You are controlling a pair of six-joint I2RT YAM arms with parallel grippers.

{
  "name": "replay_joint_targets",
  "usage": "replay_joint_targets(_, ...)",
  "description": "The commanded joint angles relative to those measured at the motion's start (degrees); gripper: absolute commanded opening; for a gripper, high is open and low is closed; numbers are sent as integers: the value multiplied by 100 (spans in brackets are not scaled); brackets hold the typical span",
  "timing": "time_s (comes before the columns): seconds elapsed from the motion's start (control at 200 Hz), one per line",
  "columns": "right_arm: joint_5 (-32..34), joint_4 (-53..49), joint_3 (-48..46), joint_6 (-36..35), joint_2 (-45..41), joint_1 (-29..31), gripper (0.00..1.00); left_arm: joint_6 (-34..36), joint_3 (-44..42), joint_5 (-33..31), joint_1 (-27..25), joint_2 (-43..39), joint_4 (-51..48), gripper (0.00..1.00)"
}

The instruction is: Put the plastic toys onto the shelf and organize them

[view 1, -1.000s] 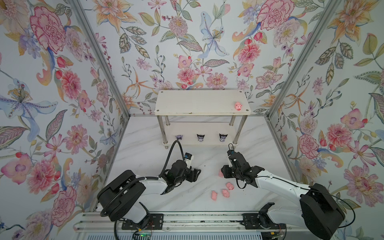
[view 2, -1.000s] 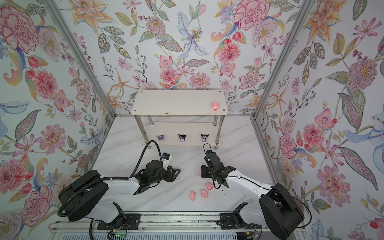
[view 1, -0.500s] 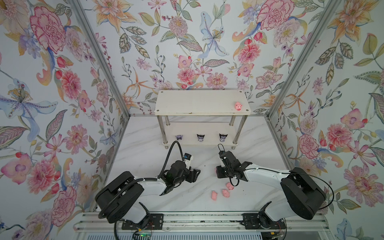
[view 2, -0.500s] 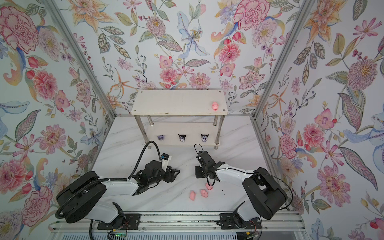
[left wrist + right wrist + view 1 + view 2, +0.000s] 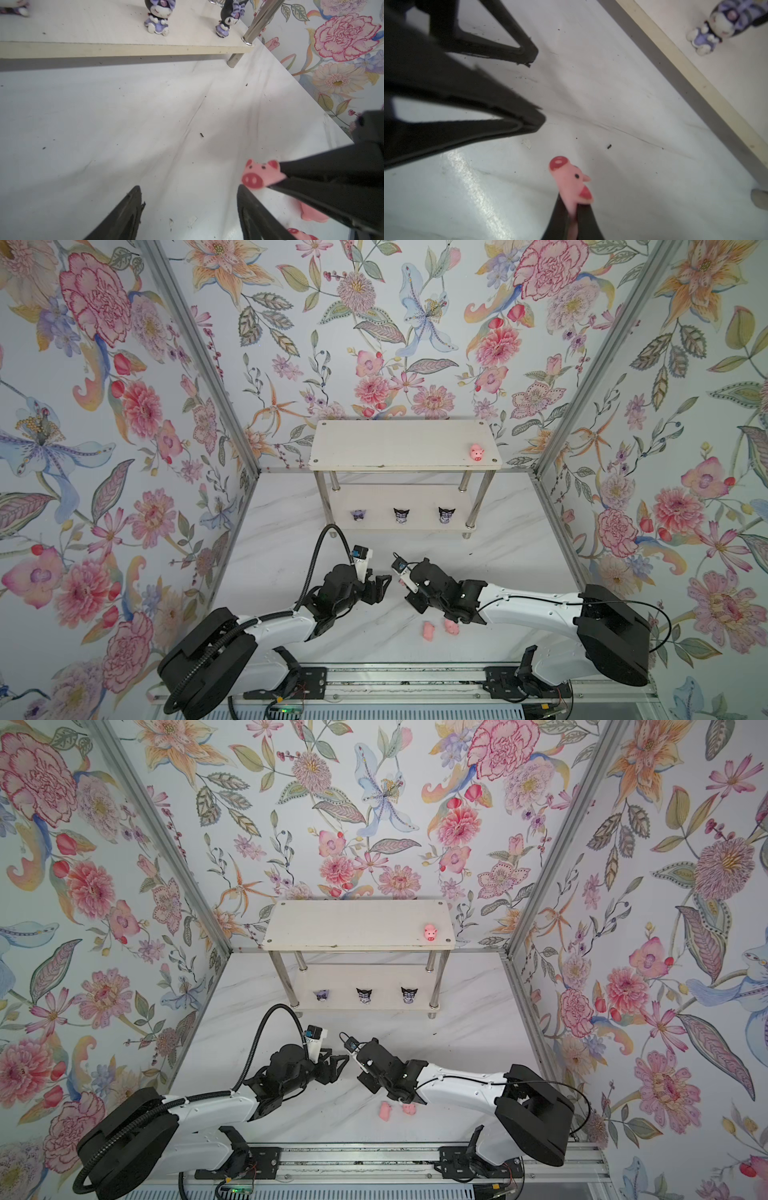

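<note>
The pig's pink snout points away past my right fingers, so I need to set it down and retake it by the head end (image 5: 573,178) before shelving.
My right gripper (image 5: 574,209) is shut on a pink pig (image 5: 571,180), whose snout sticks out past the tips. It holds the pig (image 5: 259,174) just off one fingertip of my left gripper (image 5: 189,187), which is open with nothing between its fingers. In both top views the two grippers face each other at the table's middle front, left gripper (image 5: 380,583) and right gripper (image 5: 402,581). Two more pigs (image 5: 428,630) (image 5: 451,627) lie on the table beside the right arm. The shelf (image 5: 395,448) bears one pig (image 5: 477,452) on its top board and three purple figurines (image 5: 401,515) on its lower board.
The marble table (image 5: 291,556) is boxed in by floral walls on three sides. Chrome shelf legs (image 5: 259,22) stand at the lower board's corners. A metal rail (image 5: 374,676) runs along the front edge under both arm bases.
My right gripper has shut on a pig and carried it left, up to the left gripper's fingertips. The left arm has drawn back a little to the left, its elbow swinging out and toward the front.
</note>
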Motion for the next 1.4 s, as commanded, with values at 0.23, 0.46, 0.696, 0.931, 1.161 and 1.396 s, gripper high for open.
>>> replay_joint_targets(0.23,1180,363,-37,-1227,1233,657,7,-257,-583,-467,769,-1219,-702,75)
replay_joint_targets(0.46,1460,403,169,-1199,1738,1105,48,-244,-865,-603,827,-1814,-990,77)
replay_joint_targets(0.696,1469,563,-280,-729,1202,1206,65,-211,-972,-295,823,-1594,-819,79)
replay_joint_targets(0.931,505,676,-1001,728,-311,849,59,-231,-975,-86,823,-1061,-349,78)
replay_joint_targets(1.161,-822,929,-1161,1899,-520,290,0,-290,-814,89,819,-507,65,77)
replay_joint_targets(1.396,-1486,1146,-576,2068,481,279,0,-268,-738,162,819,-312,99,76)
